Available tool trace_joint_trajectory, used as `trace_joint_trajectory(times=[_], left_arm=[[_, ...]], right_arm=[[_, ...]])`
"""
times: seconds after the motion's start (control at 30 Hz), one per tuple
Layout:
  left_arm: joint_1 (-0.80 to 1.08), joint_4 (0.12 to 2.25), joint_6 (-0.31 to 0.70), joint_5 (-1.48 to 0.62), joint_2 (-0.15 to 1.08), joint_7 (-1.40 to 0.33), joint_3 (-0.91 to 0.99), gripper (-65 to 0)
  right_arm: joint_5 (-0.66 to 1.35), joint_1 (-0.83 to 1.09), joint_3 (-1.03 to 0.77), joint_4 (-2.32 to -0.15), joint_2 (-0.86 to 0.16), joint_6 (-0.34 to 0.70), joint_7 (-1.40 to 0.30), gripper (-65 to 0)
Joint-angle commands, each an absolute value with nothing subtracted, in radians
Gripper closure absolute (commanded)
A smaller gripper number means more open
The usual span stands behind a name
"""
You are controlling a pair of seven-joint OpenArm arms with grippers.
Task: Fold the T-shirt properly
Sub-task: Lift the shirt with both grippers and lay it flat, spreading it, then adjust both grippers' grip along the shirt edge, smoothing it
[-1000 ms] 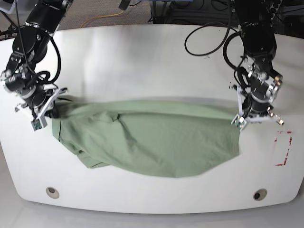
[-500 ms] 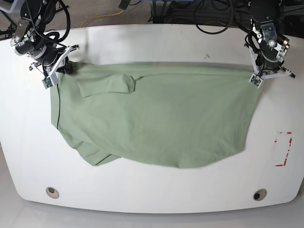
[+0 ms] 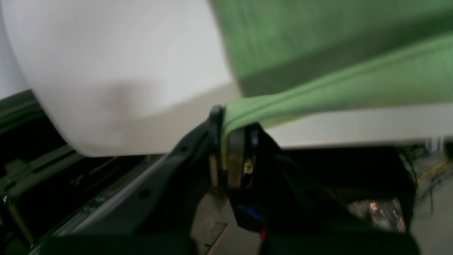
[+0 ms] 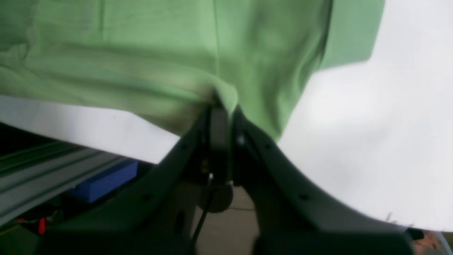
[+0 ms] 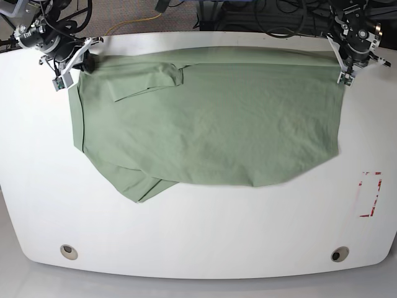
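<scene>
My left gripper is going to release the T-shirt's near corner midway (image 5: 338, 123) along the T-shirt's side edge that faces the red dashed rectangle.
The pale sage-green T-shirt (image 5: 211, 121) lies spread across the far half of the white table (image 5: 198, 236), stretched taut along its far edge. One sleeve (image 5: 146, 79) is folded over near the far left, and a rumpled fold sits at the near left. My left gripper (image 5: 343, 68) is shut on the shirt's far right corner; the left wrist view shows the hem (image 3: 318, 88) pinched between the jaws. My right gripper (image 5: 87, 59) is shut on the far left corner, with cloth (image 4: 170, 63) bunched at the jaws in the right wrist view.
A red dashed rectangle (image 5: 370, 194) is marked on the table at the right. Two round holes (image 5: 69, 251) (image 5: 339, 254) sit near the front edge. Cables and a yellow cord (image 5: 133, 23) lie on the floor beyond the table's far edge.
Both grippers have pulled the shirt's held edge away toward the table's far edge, and the shirt has spread out flatter and slid back with them.
</scene>
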State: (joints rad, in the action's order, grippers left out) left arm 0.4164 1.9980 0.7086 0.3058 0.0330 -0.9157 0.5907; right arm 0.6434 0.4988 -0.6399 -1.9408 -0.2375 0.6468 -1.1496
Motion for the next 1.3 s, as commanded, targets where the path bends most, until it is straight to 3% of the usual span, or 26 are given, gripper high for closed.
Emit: trace_joint_trajectory(times=[0.0, 0.43, 0.97, 1.0, 1.07, 1.2, 1.27], left_arm=[[0.398, 2.014, 0.698, 0.298, 0.051, -0.908, 0.601, 0.0], [0.188, 1.992, 0.698, 0.282, 0.074, -0.908, 0.607, 0.0], [0.041, 1.801, 0.698, 0.282, 0.134, -0.908, 0.492, 0.0], [0.033, 1.785, 0.698, 0.282, 0.136, -0.908, 0.49, -1.3], [0.025, 1.751, 0.698, 0.282, 0.136, -0.908, 0.489, -7.9], [-0.004, 1.732, 0.698, 0.282, 0.166, -0.908, 0.467, -31.8], [-0.012, 1.732, 0.698, 0.28, 0.171, -0.908, 0.456, -40.4]], right_arm=[[0.665, 0.493, -0.645, -1.959, -0.243, 0.648, -1.127, 0.0], [0.654, 0.328, -0.639, -1.957, -0.234, 0.674, -1.132, 0.0], [0.654, 0.127, -0.636, -1.646, -0.265, 0.68, -1.127, 0.0], [0.654, 0.122, -0.636, -1.639, -0.266, 0.677, -1.125, -1.6], [0.654, 0.108, -0.636, -1.632, -0.285, 0.674, -1.121, -11.3], [0.641, 0.099, -0.641, -1.643, -0.297, 0.674, -1.119, -37.4], [0.618, 0.099, -0.642, -1.659, -0.312, 0.674, -1.119, -46.1]])
